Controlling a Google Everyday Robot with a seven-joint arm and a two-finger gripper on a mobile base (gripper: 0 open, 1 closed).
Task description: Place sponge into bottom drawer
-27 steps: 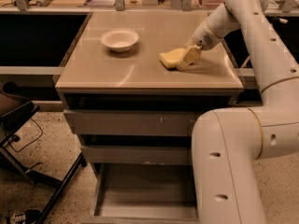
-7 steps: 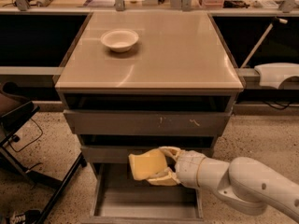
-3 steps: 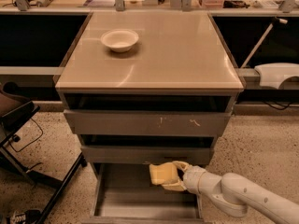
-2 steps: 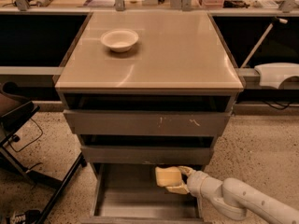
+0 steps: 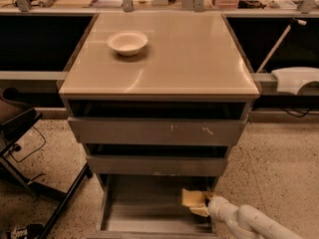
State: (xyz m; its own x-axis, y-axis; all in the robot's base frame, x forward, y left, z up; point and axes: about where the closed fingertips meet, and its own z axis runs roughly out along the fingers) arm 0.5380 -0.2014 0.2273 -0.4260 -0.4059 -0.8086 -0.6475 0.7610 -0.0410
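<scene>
Next, my gripper lets go of the yellow sponge on the grey bottom of the bottom drawer, near the drawer's side (image 5: 185, 198) by my arm.
The yellow sponge (image 5: 191, 198) is low inside the open bottom drawer (image 5: 144, 213), at its right side near the right wall, close to the grey floor. My gripper (image 5: 201, 203) reaches in from the lower right on a white arm (image 5: 249, 222) and its pale yellow fingers are closed around the sponge. I cannot tell whether the sponge touches the drawer floor.
A white bowl (image 5: 127, 42) stands on the tan cabinet top (image 5: 164, 54). Two grey drawers with scuffed fronts (image 5: 155, 131) sit above the open one. A black stand (image 5: 30, 148) is at the left. A white arm part (image 5: 296, 77) is at the right.
The gripper carried the sponge from the cabinet top down in front of the drawers, then lower and to the right into the bottom drawer.
</scene>
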